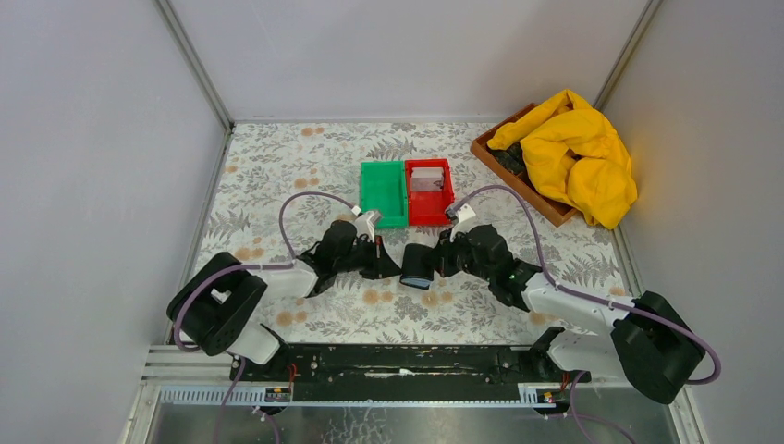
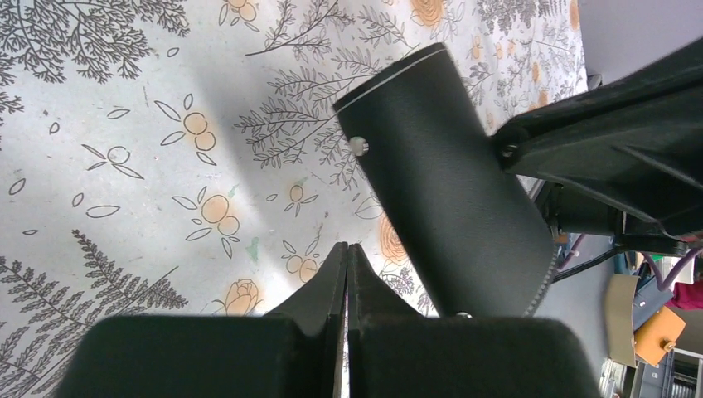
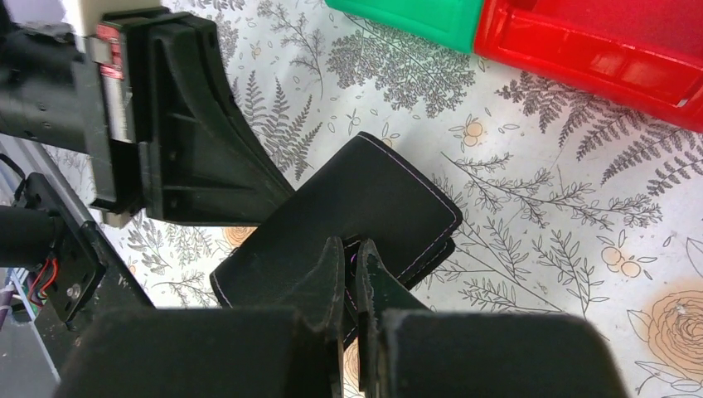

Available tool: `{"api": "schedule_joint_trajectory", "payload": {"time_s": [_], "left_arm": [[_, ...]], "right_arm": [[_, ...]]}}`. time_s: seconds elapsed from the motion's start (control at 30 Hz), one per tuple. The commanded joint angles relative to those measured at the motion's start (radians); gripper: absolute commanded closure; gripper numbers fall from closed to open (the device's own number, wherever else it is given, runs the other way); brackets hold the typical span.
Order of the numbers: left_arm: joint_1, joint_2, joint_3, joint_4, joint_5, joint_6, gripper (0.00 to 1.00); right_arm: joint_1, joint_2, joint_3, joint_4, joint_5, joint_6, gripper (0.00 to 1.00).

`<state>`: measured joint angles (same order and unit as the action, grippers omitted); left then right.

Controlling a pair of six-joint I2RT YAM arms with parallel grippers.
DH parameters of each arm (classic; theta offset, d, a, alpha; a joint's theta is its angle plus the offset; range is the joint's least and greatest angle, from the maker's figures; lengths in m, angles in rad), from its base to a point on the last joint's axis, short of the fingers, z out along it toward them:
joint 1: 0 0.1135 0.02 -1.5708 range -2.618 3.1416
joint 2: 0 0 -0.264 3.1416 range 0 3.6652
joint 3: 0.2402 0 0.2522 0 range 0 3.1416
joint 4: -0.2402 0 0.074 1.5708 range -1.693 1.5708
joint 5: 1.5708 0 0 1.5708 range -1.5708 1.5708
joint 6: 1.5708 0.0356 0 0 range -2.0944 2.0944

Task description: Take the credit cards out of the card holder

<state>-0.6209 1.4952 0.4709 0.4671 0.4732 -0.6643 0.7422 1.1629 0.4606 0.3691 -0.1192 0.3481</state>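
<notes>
My right gripper should lay the black card holder open on the patterned table (image 1: 452,287) by the orange flowers below it.
The black card holder (image 1: 416,265) is held off the table between the two arms, partly folded, a bluish inner edge facing the camera. My right gripper (image 3: 352,243) is shut on one stitched flap of the card holder (image 3: 356,199). My left gripper (image 2: 346,247) is shut and empty, just left of the card holder (image 2: 439,174), not touching it. In the top view the left gripper (image 1: 392,269) and right gripper (image 1: 436,262) flank the holder. A grey-white credit card (image 1: 426,178) lies in the red bin (image 1: 431,211). No card shows in the holder.
A green bin (image 1: 383,192) stands beside the red bin behind the grippers; both show in the right wrist view, green bin (image 3: 414,18), red bin (image 3: 597,50). A wooden tray (image 1: 518,180) with a yellow cloth (image 1: 578,153) sits at the back right. Walls enclose the table.
</notes>
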Motion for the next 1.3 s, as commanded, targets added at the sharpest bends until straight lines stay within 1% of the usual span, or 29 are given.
{"api": "schedule_joint_trajectory", "payload": {"time_s": [0.0, 0.07, 0.13, 0.27, 0.37, 0.43, 0.5, 0.6, 0.7, 0.83, 1.0, 1.27], "left_arm": [[0.006, -0.055, -0.029, 0.087, 0.02, -0.008, 1.0], [0.006, -0.08, -0.041, 0.097, 0.018, -0.013, 1.0], [0.006, -0.095, -0.057, 0.126, 0.021, -0.026, 1.0], [0.005, -0.058, -0.071, 0.214, 0.084, -0.066, 1.0], [0.006, 0.025, -0.072, 0.32, 0.159, -0.124, 1.0], [0.006, 0.113, -0.073, 0.464, 0.238, -0.192, 1.0], [0.005, 0.196, -0.076, 0.586, 0.28, -0.264, 1.0], [0.003, 0.273, -0.067, 0.667, 0.321, -0.312, 1.0], [0.004, 0.282, -0.056, 0.634, 0.313, -0.299, 1.0], [-0.005, 0.262, -0.035, 0.512, 0.268, -0.235, 1.0], [-0.056, 0.266, 0.022, 0.343, 0.183, -0.144, 1.0], [-0.066, 0.313, 0.048, 0.319, 0.16, -0.147, 1.0]], "right_arm": [[-0.011, 0.032, 0.014, 0.057, -0.021, 0.025, 1.0], [-0.011, 0.054, 0.015, 0.039, 0.019, 0.011, 1.0], [-0.01, 0.078, 0.019, 0.03, 0.008, 0.009, 1.0], [-0.011, 0.124, 0.012, 0.04, -0.007, 0.013, 1.0], [-0.01, 0.148, 0.01, 0.047, -0.009, 0.011, 1.0], [-0.011, 0.16, 0.006, 0.069, -0.03, 0.018, 1.0], [-0.01, 0.169, 0.007, 0.078, -0.036, 0.02, 1.0], [-0.011, 0.173, 0.005, 0.085, -0.047, 0.016, 1.0], [-0.01, 0.171, 0.001, 0.091, -0.067, 0.012, 1.0], [-0.01, 0.17, -0.01, 0.112, -0.096, 0.018, 1.0], [-0.011, 0.181, -0.023, 0.155, -0.137, 0.029, 1.0], [-0.011, 0.176, -0.062, 0.268, -0.219, 0.073, 1.0]]}}
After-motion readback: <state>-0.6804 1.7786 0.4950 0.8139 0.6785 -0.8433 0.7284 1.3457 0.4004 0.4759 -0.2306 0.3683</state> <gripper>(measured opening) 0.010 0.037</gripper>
